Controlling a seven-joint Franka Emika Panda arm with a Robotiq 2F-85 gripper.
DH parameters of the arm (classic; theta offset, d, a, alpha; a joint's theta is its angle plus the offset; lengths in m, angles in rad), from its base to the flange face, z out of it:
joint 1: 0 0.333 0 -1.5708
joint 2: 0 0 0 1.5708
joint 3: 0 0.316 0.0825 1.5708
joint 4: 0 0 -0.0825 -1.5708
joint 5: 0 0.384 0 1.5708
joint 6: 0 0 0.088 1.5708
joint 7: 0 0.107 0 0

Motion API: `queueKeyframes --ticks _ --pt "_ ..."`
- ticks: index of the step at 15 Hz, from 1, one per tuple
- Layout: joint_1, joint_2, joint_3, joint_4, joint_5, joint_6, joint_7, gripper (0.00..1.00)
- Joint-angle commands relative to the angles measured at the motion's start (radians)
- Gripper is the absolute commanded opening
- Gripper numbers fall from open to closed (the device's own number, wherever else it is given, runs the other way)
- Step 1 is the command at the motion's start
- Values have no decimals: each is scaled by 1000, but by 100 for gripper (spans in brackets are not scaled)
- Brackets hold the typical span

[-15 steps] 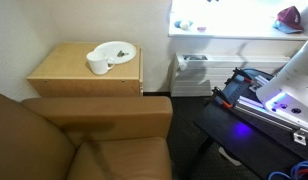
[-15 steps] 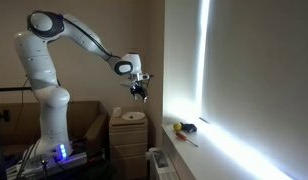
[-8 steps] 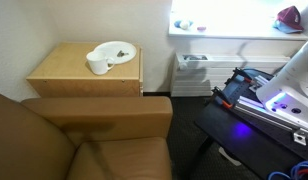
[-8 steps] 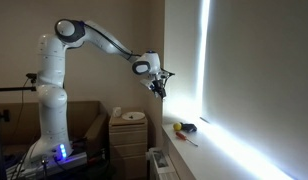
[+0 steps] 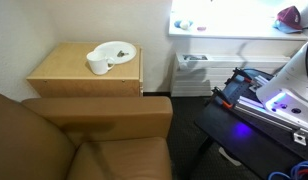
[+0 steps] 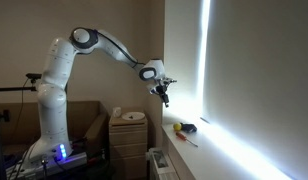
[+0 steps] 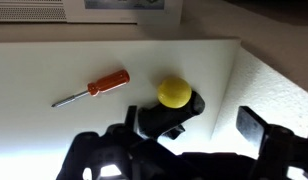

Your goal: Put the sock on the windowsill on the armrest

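Next, I close my gripper on the black sock's end (image 5: pixel 187 24) (image 7: pixel 151 120) that is nearest the red-handled screwdriver, next to the yellow ball.
The black sock (image 7: pixel 170 117) lies on the white windowsill (image 7: pixel 84 60) in the wrist view, and a yellow ball (image 7: pixel 174 92) touches its far end. My gripper (image 7: pixel 191 121) is open and empty above the sock, with one finger on each side of it. In an exterior view the gripper (image 6: pixel 164 93) hangs above the windowsill (image 6: pixel 199 148), up and left of the dark sock (image 6: pixel 191 128). The brown armrest (image 5: pixel 104 112) of the armchair is bare. The bright windowsill (image 5: pixel 234 25) shows at the top right there.
A red-handled screwdriver (image 7: pixel 94 86) lies left of the ball. A dark red lump (image 5: pixel 289 15) sits on the windowsill. A light wooden cabinet (image 5: pixel 64 70) behind the armrest holds a white plate (image 5: pixel 116 50) and cup (image 5: pixel 97 63). A radiator (image 5: pixel 194 72) stands below the sill.
My arm has stretched out toward the window, carrying the gripper right and closer to the windowsill. The sock, ball and screwdriver have not moved.
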Motion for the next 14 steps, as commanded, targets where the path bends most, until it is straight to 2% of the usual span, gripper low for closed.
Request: queueKeyframes --ticks 1,5,6,9,11,13,14 --pt "-61 208 25 244 1 -58 204 100" --pt "-103 375 11 469 4 -106 444 100" --pt "-94 289 30 333 -19 -41 367 100" --pt "-110 361 26 433 -16 -64 437 100" --pt "-79 363 8 388 -101 -8 369 100" --pt "-30 445 -30 439 -150 53 522 100" --pt "-14 488 -43 481 -151 34 617 100"
